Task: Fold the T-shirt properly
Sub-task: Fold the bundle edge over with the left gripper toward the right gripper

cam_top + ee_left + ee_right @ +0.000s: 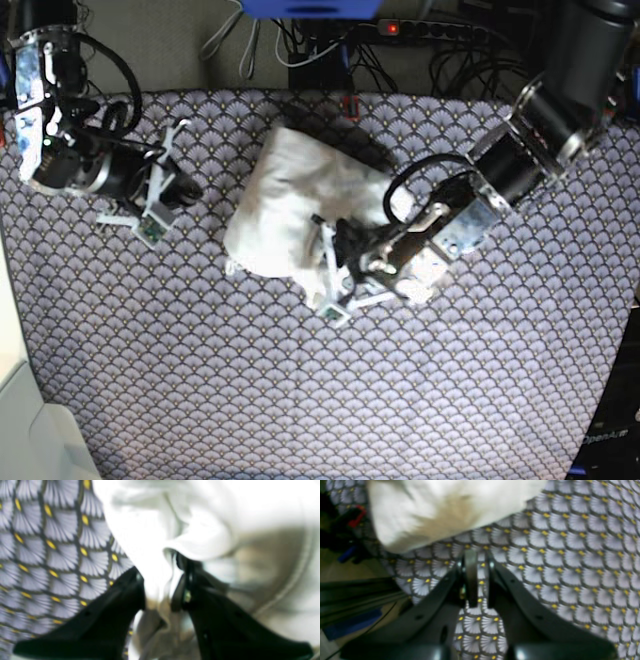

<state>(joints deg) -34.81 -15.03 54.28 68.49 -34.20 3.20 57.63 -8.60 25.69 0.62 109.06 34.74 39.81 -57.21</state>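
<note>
The robot's left gripper should release the T-shirt's fold on the patterned cloth before the heap's corner (226, 299) closest to the right gripper.
The white T-shirt (290, 200) lies bunched in a crumpled heap in the middle of the patterned cloth. At its lower right edge, my left gripper (335, 262) is shut on a fold of it. In the left wrist view, white cloth (155, 562) runs down between the two black fingers (132, 590), with the left gripper (161, 580) pinching it. My right gripper (186, 190) sits off to the shirt's left, apart from it. In the right wrist view, the right gripper (481, 565) has its jaws nearly together with nothing in them, and the T-shirt (440, 510) lies beyond its tips.
A purple-grey scallop-patterned cloth (320, 400) covers the table. A power strip and tangled cables (430, 35) run along the back edge. The table's left edge (395, 580) drops off beside the right gripper. A white surface (30, 430) sits at the lower left corner.
</note>
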